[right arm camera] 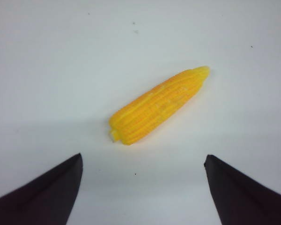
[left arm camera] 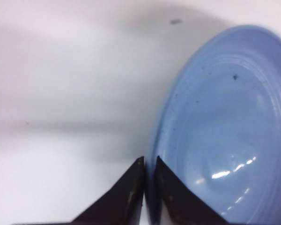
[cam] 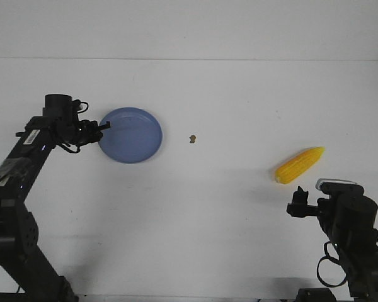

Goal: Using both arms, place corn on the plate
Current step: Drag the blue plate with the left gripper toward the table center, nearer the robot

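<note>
Next, my left gripper releases the blue-lavender plate on the white table [cam: 186, 219] in front of the tiny brown speck.
The blue-lavender plate [cam: 131, 134] lies on the white table at the left. My left gripper [cam: 104, 126] is shut on the plate's left rim; in the left wrist view the two black fingers pinch the rim [left arm camera: 151, 161] of the plate [left arm camera: 225, 131]. The yellow corn cob [cam: 299, 165] lies on the table at the right, its tip pointing back and right. My right gripper [cam: 300, 200] hangs open and empty just in front of the corn. In the right wrist view the corn [right arm camera: 157, 106] lies beyond the wide-apart fingers, gripper [right arm camera: 143, 161].
A tiny brown speck [cam: 193, 139] lies on the table [cam: 227, 207] between plate and corn. The table's far edge meets a white wall at the back.
</note>
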Motion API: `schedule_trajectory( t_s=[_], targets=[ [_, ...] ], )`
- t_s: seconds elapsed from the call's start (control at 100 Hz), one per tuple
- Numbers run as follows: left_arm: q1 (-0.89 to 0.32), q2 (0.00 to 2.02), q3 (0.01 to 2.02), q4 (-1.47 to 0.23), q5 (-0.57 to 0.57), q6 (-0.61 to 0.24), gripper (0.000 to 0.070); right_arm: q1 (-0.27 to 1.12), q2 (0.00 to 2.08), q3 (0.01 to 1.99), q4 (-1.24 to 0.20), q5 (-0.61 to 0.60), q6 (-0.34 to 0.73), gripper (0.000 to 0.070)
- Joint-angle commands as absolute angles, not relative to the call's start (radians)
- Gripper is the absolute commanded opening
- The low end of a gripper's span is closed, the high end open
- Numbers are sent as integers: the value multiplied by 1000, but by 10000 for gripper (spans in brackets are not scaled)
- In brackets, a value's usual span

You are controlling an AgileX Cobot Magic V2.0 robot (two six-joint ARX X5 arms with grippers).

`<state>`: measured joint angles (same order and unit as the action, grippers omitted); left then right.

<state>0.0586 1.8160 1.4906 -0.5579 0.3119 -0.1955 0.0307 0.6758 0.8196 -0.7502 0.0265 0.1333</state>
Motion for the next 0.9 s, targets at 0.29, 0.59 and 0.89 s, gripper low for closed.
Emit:
schedule_trajectory(
  t_s=[0.29,0.59,0.89],
  targets=[
    [7,1649,1433,-605,447,-192,4,29,680,834,-741,25,127,551],
    [-162,1486,1156,-509,484,-204,5,29,681,834,-734,26,127,551],
    [-301,1426,953,-430,484,-215,5,29,681,834,-733,26,128,551]
  ],
)
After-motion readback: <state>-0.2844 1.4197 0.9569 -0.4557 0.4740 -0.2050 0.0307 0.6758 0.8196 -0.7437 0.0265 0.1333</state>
